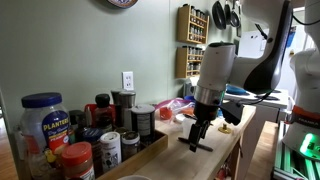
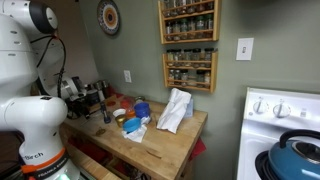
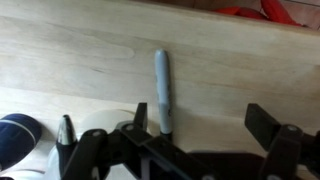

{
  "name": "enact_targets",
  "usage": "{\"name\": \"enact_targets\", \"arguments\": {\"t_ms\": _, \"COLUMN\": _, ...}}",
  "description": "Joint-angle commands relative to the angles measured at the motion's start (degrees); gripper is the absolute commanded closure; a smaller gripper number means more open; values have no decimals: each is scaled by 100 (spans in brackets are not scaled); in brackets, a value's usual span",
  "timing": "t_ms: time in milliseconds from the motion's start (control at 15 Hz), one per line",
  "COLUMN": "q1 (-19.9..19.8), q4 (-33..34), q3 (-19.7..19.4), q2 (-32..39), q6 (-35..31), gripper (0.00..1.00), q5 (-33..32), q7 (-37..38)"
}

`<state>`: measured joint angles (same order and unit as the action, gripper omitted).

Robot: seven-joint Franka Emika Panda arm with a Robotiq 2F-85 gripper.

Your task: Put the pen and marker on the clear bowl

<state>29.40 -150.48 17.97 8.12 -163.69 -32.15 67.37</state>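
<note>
The grey pen lies close to one finger, away from the middle of the robot's gripper but still between the open fingers, so the gripper will lower next and close around the pen's near end [image 3: 167,125] before lifting.
A grey pen [image 3: 162,88] lies flat on the wooden counter [image 3: 80,50], pointing away from me. My gripper [image 3: 203,122] is open and empty just above the counter; its left finger stands right beside the pen's near end, and the pen is not between the fingers' middle. The gripper also shows in both exterior views [image 1: 197,135] [image 2: 105,113], low over the counter. At the lower left of the wrist view a dark marker [image 3: 66,130] pokes up beside a whitish round rim that may be the clear bowl [image 3: 97,132]; most of it is hidden.
Jars and spice tins [image 1: 45,122] crowd one end of the counter. A blue dish [image 2: 142,108] and a white crumpled bag [image 2: 175,110] sit further along. A dark blue round object [image 3: 15,138] is beside the marker. Spice racks [image 2: 188,20] hang on the wall.
</note>
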Motion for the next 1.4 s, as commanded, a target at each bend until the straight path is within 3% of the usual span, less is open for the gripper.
{"name": "enact_targets", "arguments": {"t_ms": 0, "q1": 49, "q4": 6, "q3": -186, "q2": 183, "q6": -79, "gripper": 0, "q5": -367, "q7": 252}}
{"name": "enact_targets", "arguments": {"t_ms": 267, "q1": 82, "q4": 71, "q3": -286, "q2": 368, "q6": -178, "gripper": 3, "q5": -493, "q7": 408}}
{"name": "enact_targets", "arguments": {"t_ms": 733, "q1": 61, "q4": 78, "q3": -225, "q2": 478, "q6": -471, "gripper": 61, "q5": -369, "q7": 344}}
{"name": "enact_targets", "arguments": {"t_ms": 1067, "q1": -17, "q4": -14, "q3": 83, "q2": 195, "q6": -489, "gripper": 99, "q5": -19, "q7": 121}}
{"name": "enact_targets", "arguments": {"t_ms": 1333, "q1": -150, "q4": -84, "q3": 582, "q2": -45, "q6": -371, "gripper": 97, "q5": 641, "q7": -243}}
